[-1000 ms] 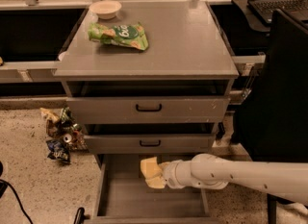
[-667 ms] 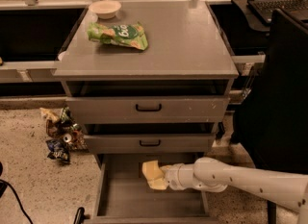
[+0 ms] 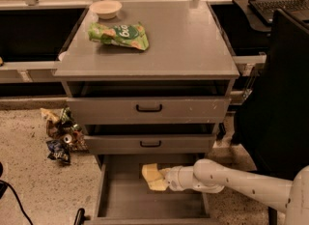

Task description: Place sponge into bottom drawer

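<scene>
I will use my gripper to set the sponge down near the middle of the bottom drawer's grey bottom (image 3: 157, 185).
The bottom drawer (image 3: 126, 201) of the grey cabinet is pulled open, a deep plain grey tray. My gripper (image 3: 161, 179) reaches in from the right on a white arm and sits inside the drawer's back half, just below the middle drawer. It is shut on the pale yellow sponge (image 3: 150, 172), which sticks out to the left of the gripper tip, low over the drawer floor. I cannot tell whether the sponge touches the floor.
A green snack bag (image 3: 119, 35) and a white bowl (image 3: 105, 9) sit on the cabinet top. The two upper drawers (image 3: 148, 108) with black handles stand slightly ajar. Crumpled wrappers (image 3: 60, 134) lie on the floor at the left. A black chair (image 3: 280, 98) stands at the right.
My gripper with the sponge has moved a little lower and deeper into the bottom drawer. Nothing else has moved.
</scene>
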Robot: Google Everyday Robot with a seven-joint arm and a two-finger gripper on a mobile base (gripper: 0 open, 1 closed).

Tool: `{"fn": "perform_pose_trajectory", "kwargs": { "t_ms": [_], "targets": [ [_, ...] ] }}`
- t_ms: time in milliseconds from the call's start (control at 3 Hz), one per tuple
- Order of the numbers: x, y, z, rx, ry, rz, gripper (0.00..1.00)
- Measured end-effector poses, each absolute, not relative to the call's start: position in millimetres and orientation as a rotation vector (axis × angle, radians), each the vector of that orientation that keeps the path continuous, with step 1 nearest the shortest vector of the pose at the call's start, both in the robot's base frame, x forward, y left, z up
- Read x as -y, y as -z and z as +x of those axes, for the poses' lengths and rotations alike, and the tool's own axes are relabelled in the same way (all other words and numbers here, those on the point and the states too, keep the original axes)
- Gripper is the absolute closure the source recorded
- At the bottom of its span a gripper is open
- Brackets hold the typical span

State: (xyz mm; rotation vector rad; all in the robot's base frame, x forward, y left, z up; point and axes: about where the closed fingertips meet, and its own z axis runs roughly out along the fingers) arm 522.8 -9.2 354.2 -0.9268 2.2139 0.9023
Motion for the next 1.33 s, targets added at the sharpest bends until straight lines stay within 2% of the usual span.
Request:
{"fn": "perform_pose_trajectory", "kwargs": {
  "t_ms": [333,1000,1333],
  "targets": [
    [18,-322,527,-2.242,-0.835,-0.915,1.0],
    [30,-253,532,-2.278,-0.825,-0.873,1.0],
    [31,-228,537,-2.299,-0.852,-0.84,0.81]
  ]
}}
